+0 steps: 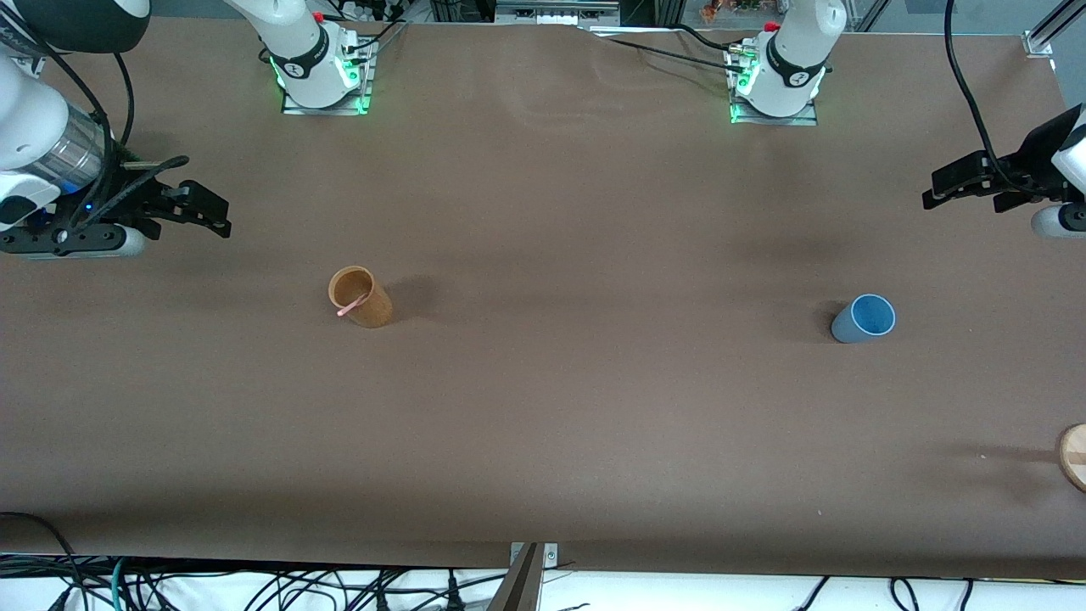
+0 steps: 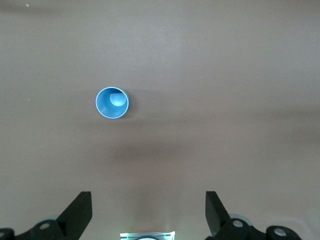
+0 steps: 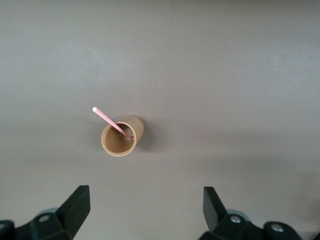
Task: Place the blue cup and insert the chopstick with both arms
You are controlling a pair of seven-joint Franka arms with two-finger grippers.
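The robot's right gripper should next close on the pink chopstick's exposed part (image 1: 347, 309) (image 3: 110, 121) just above the brown cup's rim, because the chopstick needs to come out.
The blue cup (image 1: 864, 319) stands upright and empty on the brown table toward the left arm's end; it also shows in the left wrist view (image 2: 112, 103). The pink chopstick (image 1: 352, 305) leans inside an orange-brown cup (image 1: 361, 297) toward the right arm's end, its tip sticking out over the rim; the right wrist view shows the chopstick (image 3: 107, 116) and the cup (image 3: 137, 131). My left gripper (image 1: 933, 192) (image 2: 147, 197) is open and empty, up in the air apart from the blue cup. My right gripper (image 1: 222, 219) (image 3: 144, 192) is open and empty, up in the air apart from the brown cup.
A round wooden disc (image 1: 1074, 454) lies at the table's edge at the left arm's end, nearer the front camera than the blue cup. Cables and a metal bracket (image 1: 530, 577) run along the table's front edge.
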